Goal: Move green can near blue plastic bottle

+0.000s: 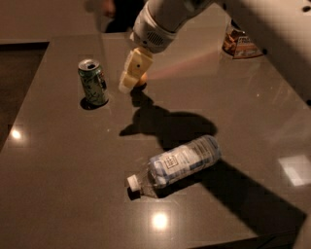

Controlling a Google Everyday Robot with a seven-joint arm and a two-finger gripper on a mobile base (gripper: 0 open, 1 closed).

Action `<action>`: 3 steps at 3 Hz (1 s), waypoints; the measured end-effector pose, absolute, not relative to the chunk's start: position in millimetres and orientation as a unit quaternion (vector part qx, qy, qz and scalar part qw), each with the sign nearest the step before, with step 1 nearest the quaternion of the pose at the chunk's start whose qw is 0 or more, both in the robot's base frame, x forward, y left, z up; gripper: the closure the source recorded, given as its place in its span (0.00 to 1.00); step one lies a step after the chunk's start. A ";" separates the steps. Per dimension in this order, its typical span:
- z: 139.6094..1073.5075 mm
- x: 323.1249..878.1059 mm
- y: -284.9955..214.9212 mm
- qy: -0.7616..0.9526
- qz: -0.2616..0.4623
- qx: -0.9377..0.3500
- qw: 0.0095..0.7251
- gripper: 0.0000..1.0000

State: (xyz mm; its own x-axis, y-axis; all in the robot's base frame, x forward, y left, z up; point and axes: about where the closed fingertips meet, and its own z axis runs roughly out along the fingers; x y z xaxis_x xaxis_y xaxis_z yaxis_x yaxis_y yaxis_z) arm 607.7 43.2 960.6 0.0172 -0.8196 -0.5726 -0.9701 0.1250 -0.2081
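Next, I close my gripper on the upper part (89, 70) of the green can, around its silver top, to carry it close to the blue plastic bottle.
The green can (93, 82) stands upright on the dark table at the left, silver top with pull tab up. The blue plastic bottle (177, 162) lies on its side near the table's front, white cap pointing left. My gripper (131, 74) hangs above the table just right of the can, with a small gap between them. It covers most of the round orange fruit (142, 78) behind it. My white arm reaches in from the upper right.
A dark-lidded glass jar (239, 43) stands at the back right. The grey table (63, 160) ends at the left and at the front. A person's dark figure (116, 12) stands beyond the far edge.
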 end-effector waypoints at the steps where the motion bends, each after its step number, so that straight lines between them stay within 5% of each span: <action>1: 950.4 624.3 68.3 0.696 0.136 -0.637 0.303 0.00; 3: 931.4 637.2 114.5 0.708 0.157 -0.618 0.302 0.00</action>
State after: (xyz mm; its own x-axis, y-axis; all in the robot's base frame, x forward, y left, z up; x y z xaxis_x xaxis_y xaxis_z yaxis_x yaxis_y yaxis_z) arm 637.2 114.5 931.4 -0.0526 -0.7807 -0.6227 -0.9709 0.1860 -0.1512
